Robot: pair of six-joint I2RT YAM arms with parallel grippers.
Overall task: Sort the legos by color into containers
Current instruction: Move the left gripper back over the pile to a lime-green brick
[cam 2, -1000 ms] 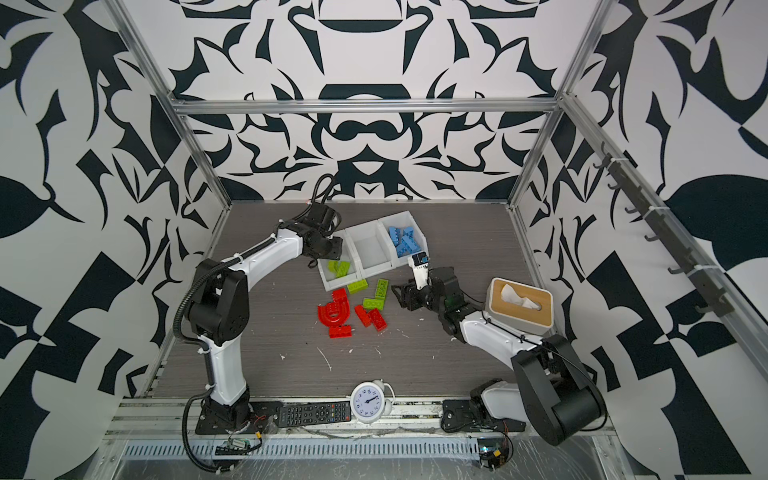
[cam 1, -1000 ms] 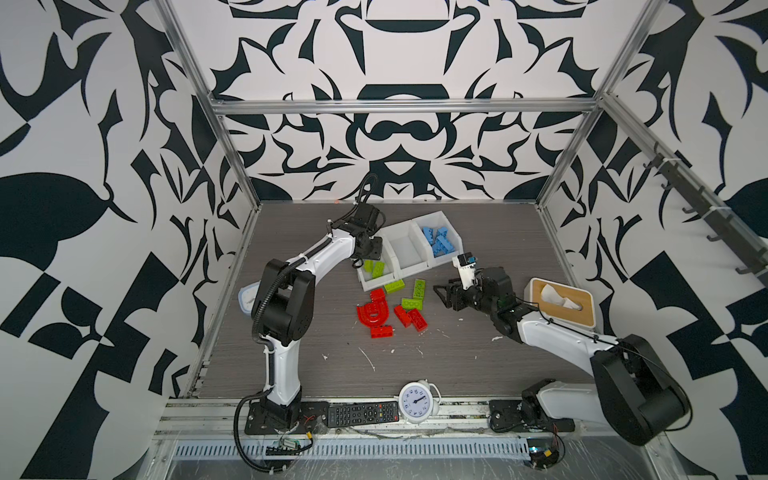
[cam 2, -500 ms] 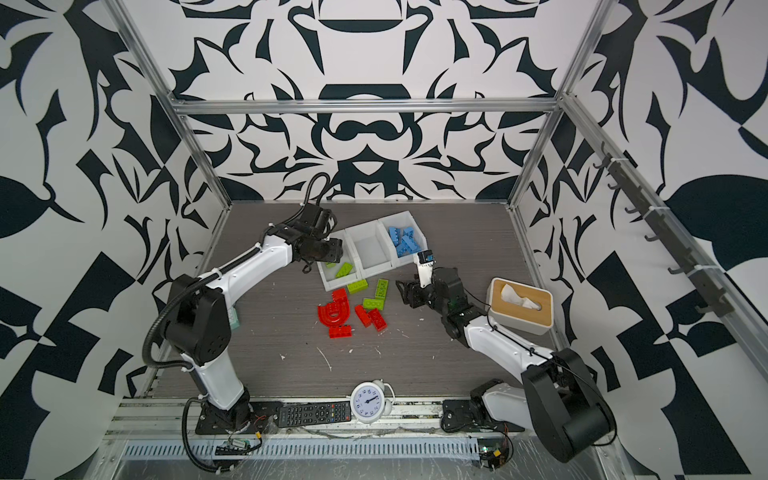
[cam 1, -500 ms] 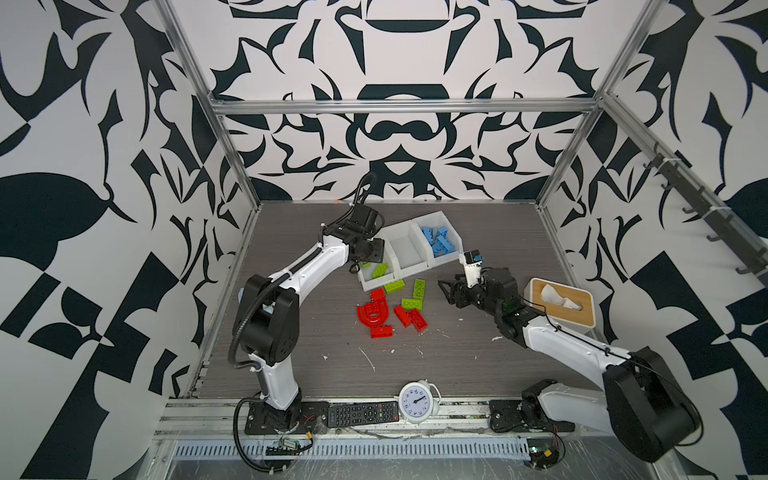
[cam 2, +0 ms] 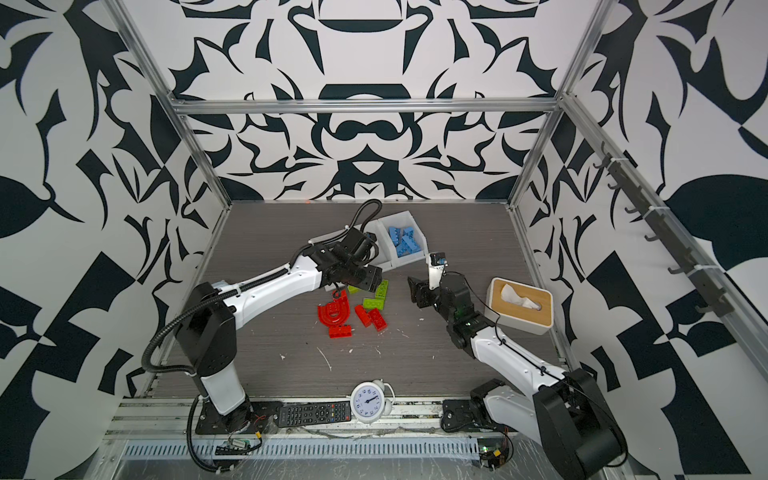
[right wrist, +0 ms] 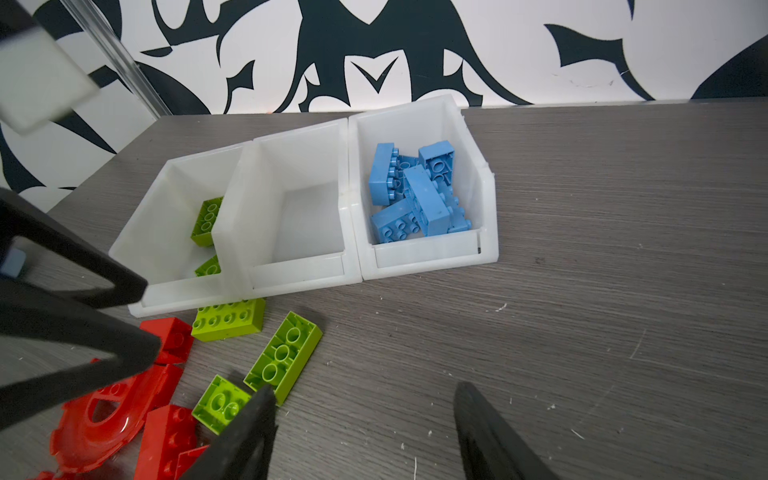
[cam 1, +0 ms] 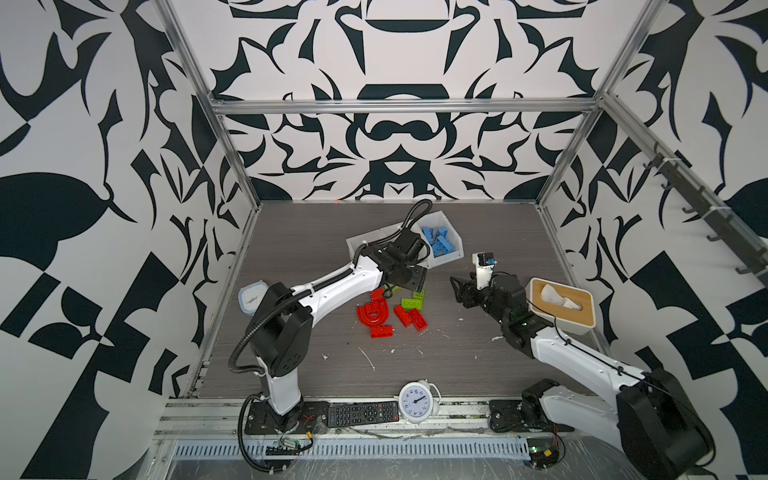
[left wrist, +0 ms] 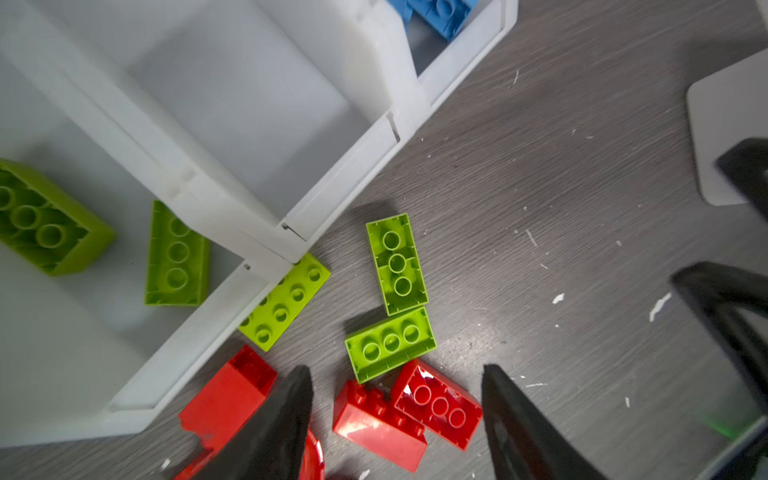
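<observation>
The robot's left gripper will next close on the long sides of the green brick (left wrist: 397, 268) between the empty middle bin and another green brick.
The containers (right wrist: 349, 174) are three joined white bins, partly hidden by my left arm in both top views (cam 1: 446, 216) (cam 2: 399, 218). The right bin holds several blue legos (right wrist: 415, 195) (cam 1: 438, 241), the middle is empty, and the left has two green bricks (left wrist: 176, 253). On the table in front lie three green bricks (left wrist: 397, 264) (cam 1: 411, 304), several red bricks (left wrist: 436, 405) and a red arch (cam 1: 372, 313) (cam 2: 332, 313). My left gripper (left wrist: 397, 370) (cam 1: 405, 282) hovers open and empty over the red bricks. My right gripper (right wrist: 363, 388) (cam 1: 459, 289) stands open and empty over bare table beside the pile.
A white tissue box with a wooden lid (cam 1: 561, 307) stands right of my right arm. A white clock (cam 1: 415, 401) and a black remote (cam 1: 361, 413) lie at the front edge. A small lidded tub (cam 1: 251, 297) sits at the left wall.
My left gripper has swung from over the left bin forward to above the pile, and its jaws have widened. My right arm has drawn back a little to the right.
</observation>
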